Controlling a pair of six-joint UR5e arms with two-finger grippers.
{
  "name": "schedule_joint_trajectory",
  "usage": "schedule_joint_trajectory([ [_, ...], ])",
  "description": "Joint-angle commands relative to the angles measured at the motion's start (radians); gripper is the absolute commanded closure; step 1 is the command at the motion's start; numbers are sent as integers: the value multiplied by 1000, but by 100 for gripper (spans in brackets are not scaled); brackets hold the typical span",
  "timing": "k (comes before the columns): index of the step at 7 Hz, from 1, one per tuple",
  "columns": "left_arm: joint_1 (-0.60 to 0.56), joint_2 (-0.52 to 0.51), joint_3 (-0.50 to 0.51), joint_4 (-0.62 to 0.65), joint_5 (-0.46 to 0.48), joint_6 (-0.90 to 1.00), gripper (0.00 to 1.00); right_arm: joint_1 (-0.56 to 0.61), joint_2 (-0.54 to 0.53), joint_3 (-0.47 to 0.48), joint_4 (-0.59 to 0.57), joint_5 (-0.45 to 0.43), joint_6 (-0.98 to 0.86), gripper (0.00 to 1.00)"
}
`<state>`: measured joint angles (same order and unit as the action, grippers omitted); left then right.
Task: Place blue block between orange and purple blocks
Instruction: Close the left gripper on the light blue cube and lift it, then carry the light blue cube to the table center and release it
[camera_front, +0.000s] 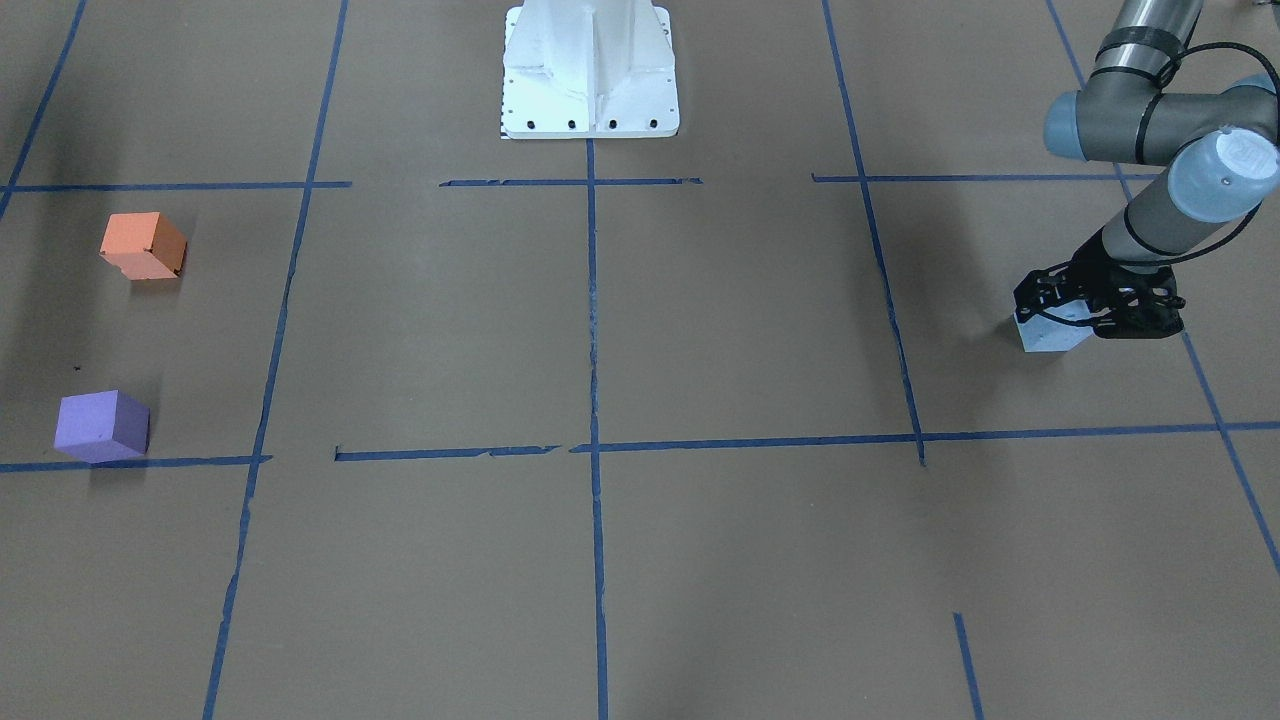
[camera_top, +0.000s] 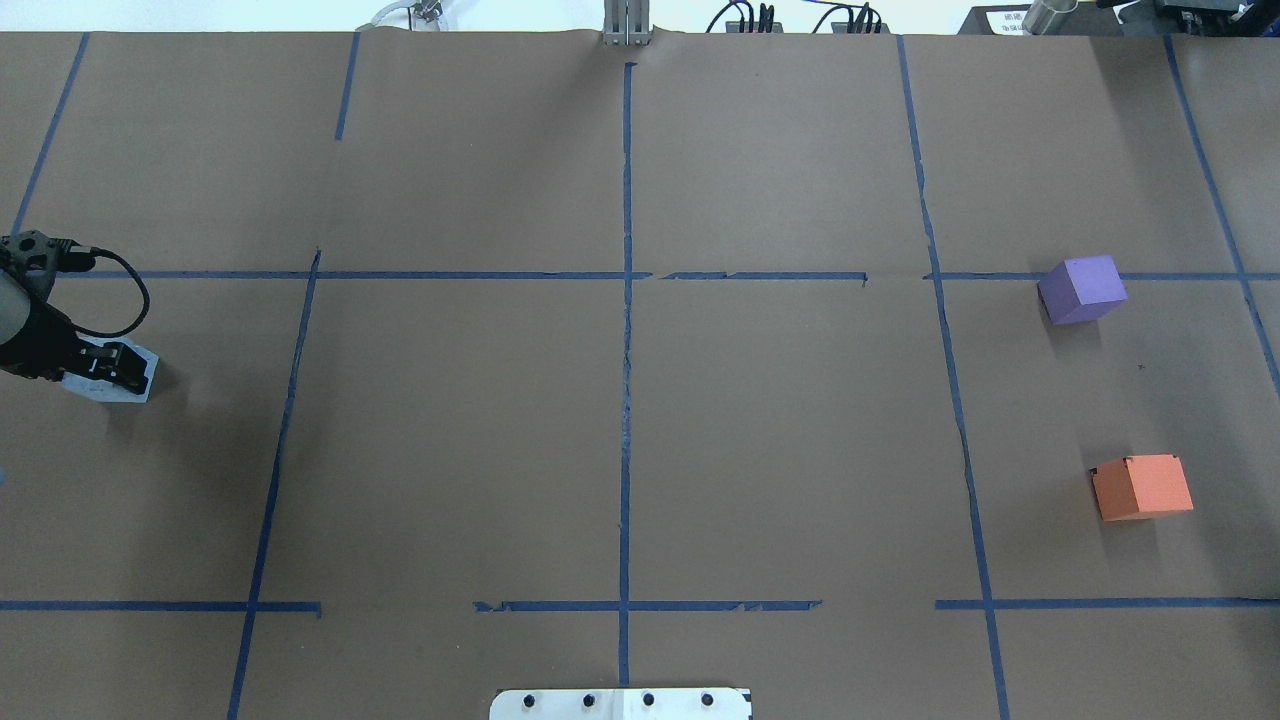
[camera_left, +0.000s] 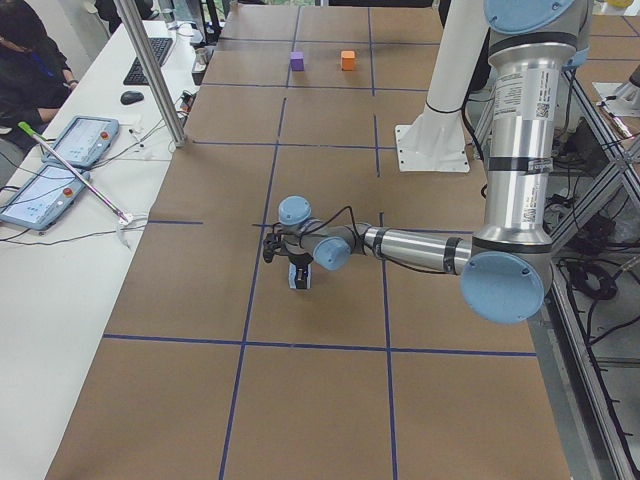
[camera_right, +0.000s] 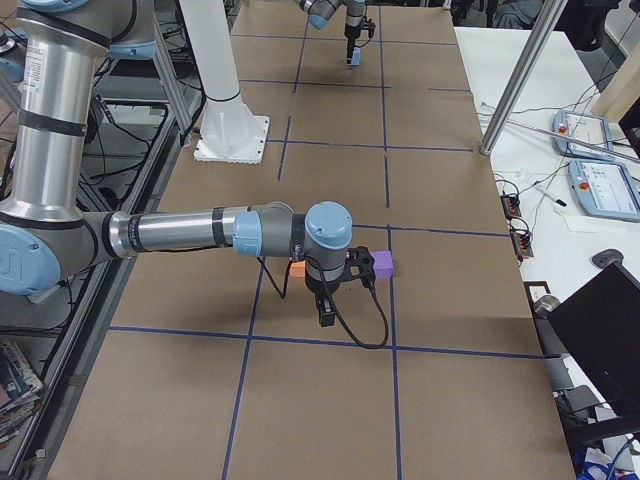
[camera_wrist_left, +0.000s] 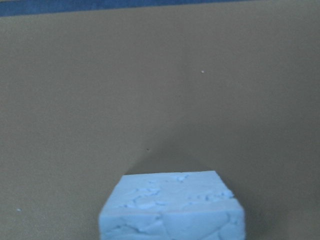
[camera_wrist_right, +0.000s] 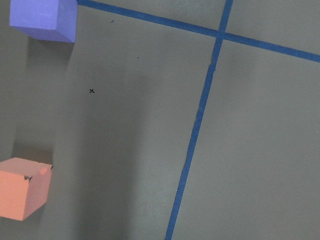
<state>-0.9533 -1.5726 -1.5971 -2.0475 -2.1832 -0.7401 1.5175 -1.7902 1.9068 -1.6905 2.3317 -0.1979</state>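
Observation:
Next, my left gripper sets the blue block down on the middle blue tape line (camera_front: 603, 331), in the stretch between its crossings. The blue block is now on my left side of the table.
The pale blue block (camera_front: 1048, 336) sits at the table's far left side; it also shows in the overhead view (camera_top: 88, 386) and fills the bottom of the left wrist view (camera_wrist_left: 172, 206). My left gripper (camera_front: 1085, 312) is down over it, and its jaws look closed on the block. The orange block (camera_top: 1142, 487) and the purple block (camera_top: 1082, 288) stand apart on the right side, bare table between them. They also show in the right wrist view, orange (camera_wrist_right: 22, 189) and purple (camera_wrist_right: 45, 17). My right gripper (camera_right: 326, 315) hovers off to the outer side of those two; it is wide open.
Brown paper covers the table (camera_top: 640, 430), marked with blue tape lines (camera_top: 626, 350). The white robot base (camera_front: 590, 70) stands at the middle of the near edge. An operators' desk with tablets (camera_left: 60, 160) runs along the far side.

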Motion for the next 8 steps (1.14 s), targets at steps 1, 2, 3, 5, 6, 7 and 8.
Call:
schedule_joint_trajectory([
  [1, -45, -44, -23, 4, 0, -11, 31, 1, 0, 0, 0, 0, 0, 0],
  [2, -51, -90, -30, 9, 0, -16, 31, 0, 0, 0, 2, 0, 0, 0],
  [3, -51, -128, -32, 10, 2, -18, 31, 0, 0, 0, 0, 0, 0, 0],
  [5, -42, -223, -43, 13, 6, -75, 29, 0, 0, 0, 2, 0, 0, 0],
  [6, 6, -313, -46, 71, 60, -176, 29, 0, 0, 0, 0, 0, 0, 0],
  [7, 96, -387, -62, 164, 118, -247, 29, 1, 0, -2, 0, 0, 0, 0],
  [8, 184, -487, -66, 282, 182, -328, 29, 1, 0, -2, 0, 0, 0, 0],
])
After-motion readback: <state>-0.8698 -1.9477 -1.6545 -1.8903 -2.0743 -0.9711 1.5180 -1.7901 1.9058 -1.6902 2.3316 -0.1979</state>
